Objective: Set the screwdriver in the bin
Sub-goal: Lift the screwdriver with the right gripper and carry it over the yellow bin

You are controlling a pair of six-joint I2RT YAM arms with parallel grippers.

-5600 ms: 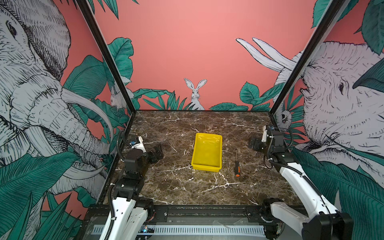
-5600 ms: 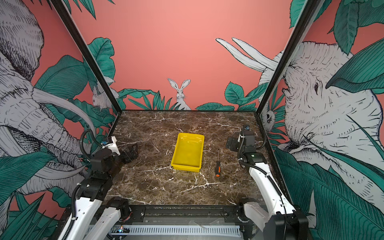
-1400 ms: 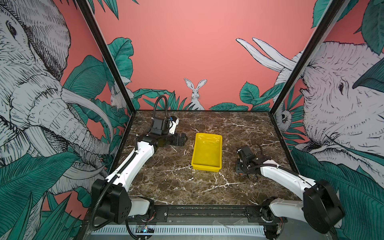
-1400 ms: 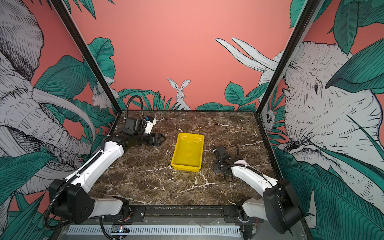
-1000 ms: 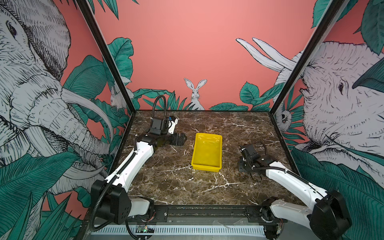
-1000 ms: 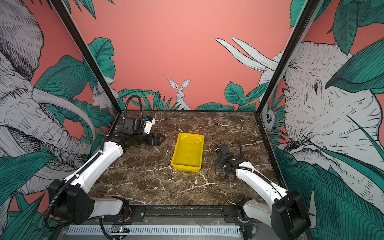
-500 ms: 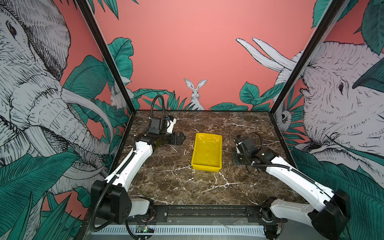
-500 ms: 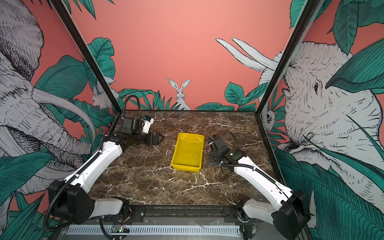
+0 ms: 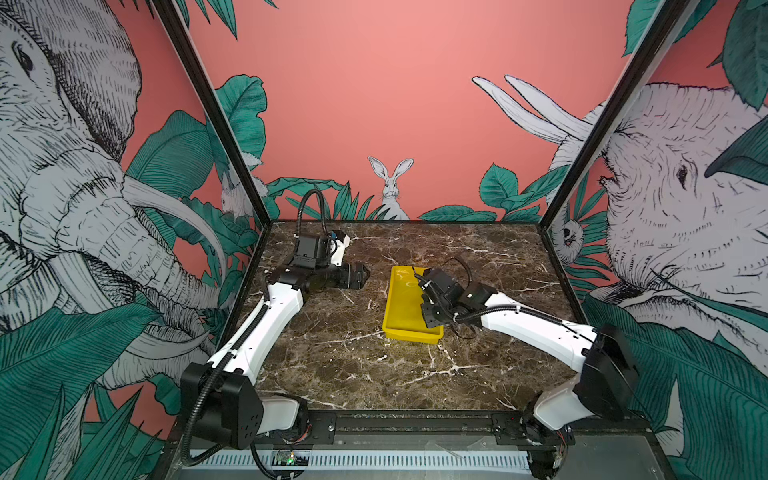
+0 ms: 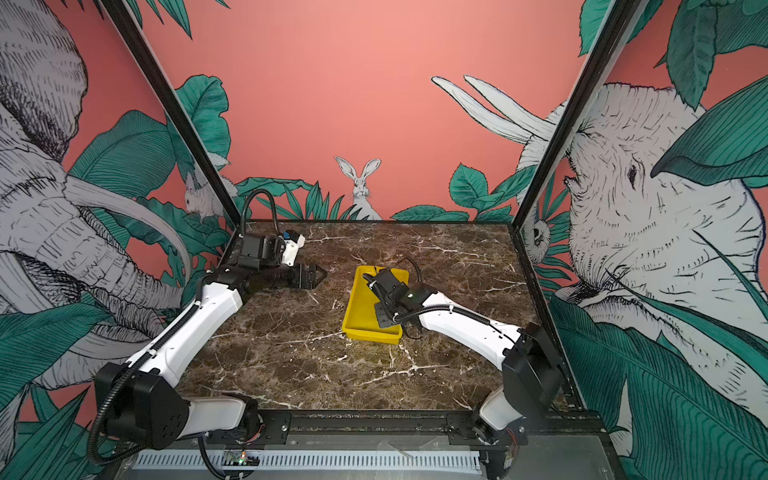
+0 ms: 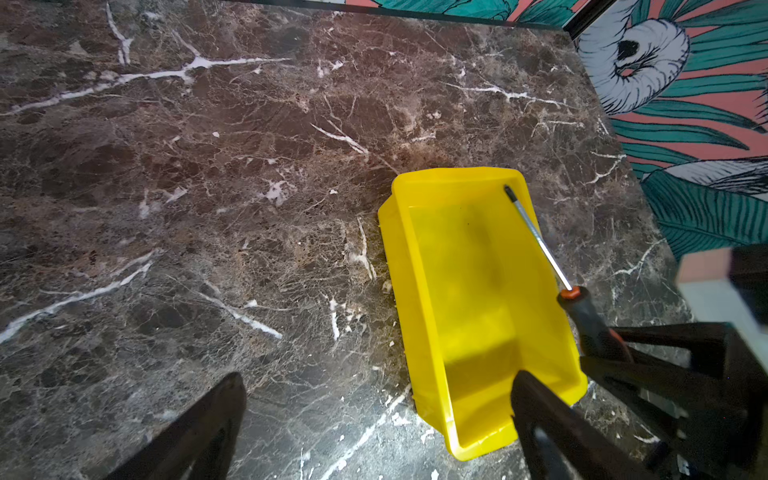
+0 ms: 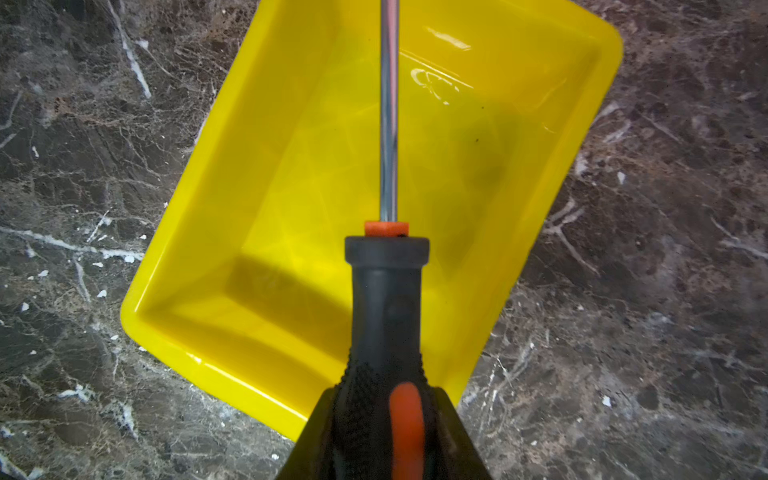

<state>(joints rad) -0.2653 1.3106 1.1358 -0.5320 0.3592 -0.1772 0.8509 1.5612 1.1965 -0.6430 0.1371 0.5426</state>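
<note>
Next, I let go of the screwdriver, now held above the yellow bin, with my right gripper on the yellow bin's bottom (image 9: 404, 306) (image 12: 342, 174), near the long side that faces my left gripper.
The yellow bin (image 9: 409, 335) (image 10: 369, 332) lies mid-table. My right gripper (image 9: 428, 300) (image 10: 384, 297) hovers over its right half, shut on the black and orange handle of the screwdriver (image 12: 386, 307). In the right wrist view the gripper (image 12: 384, 401) clamps the handle's rear, and the metal shaft runs out over the bin's glossy inside (image 12: 291, 174). The left wrist view shows the screwdriver (image 11: 540, 243) held above the bin (image 11: 419, 299), along its right side. My left gripper (image 9: 364, 276) (image 10: 319, 274) (image 11: 378, 384) stands open and empty above the table, left of the bin.
Brown marble tabletop (image 9: 353, 365) spreads around the bin. Printed walls close in the left, back and right sides, and a black rail (image 9: 395, 419) runs along the front edge. The right arm's cable (image 9: 461, 266) loops above the bin's right rim.
My right gripper has carried the screwdriver up off the table to the right of the bin and leftward over it. The left arm has hardly moved.
</note>
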